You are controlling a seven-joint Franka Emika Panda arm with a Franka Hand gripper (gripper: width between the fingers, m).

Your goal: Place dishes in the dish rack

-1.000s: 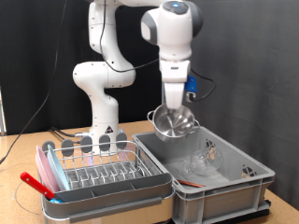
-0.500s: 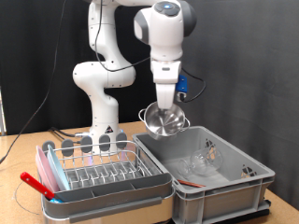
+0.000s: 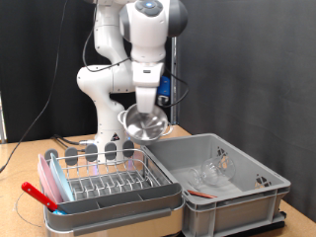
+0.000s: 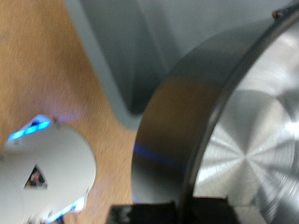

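Observation:
Next, I release the shiny steel bowl on the dish rack's rear silver wires (image 3: 124,159), toward the grey bin.
My gripper (image 3: 145,107) is shut on the rim of the shiny steel bowl (image 3: 144,123) and holds it tilted in the air, above the gap between the dish rack and the grey bin. The bowl fills the right half of the wrist view (image 4: 234,140), seen close from its side and inner face. The dish rack (image 3: 104,178), a low silver wire rack in a grey tray, sits at the exterior view's lower left and holds a pink plate and a light blue plate, with a red-handled utensil in front. Clear glass pieces (image 3: 212,170) lie inside the bin.
The deep grey plastic bin (image 3: 232,202) stands at the exterior view's lower right, next to the rack. The robot's white base (image 3: 109,138) stands behind the rack. A wooden table (image 4: 84,84) lies under everything. A black curtain forms the backdrop.
The arm has carried the steel bowl toward the exterior view's left, from above the bin to above the bin's edge nearest the rack. The bowl stays in the gripper.

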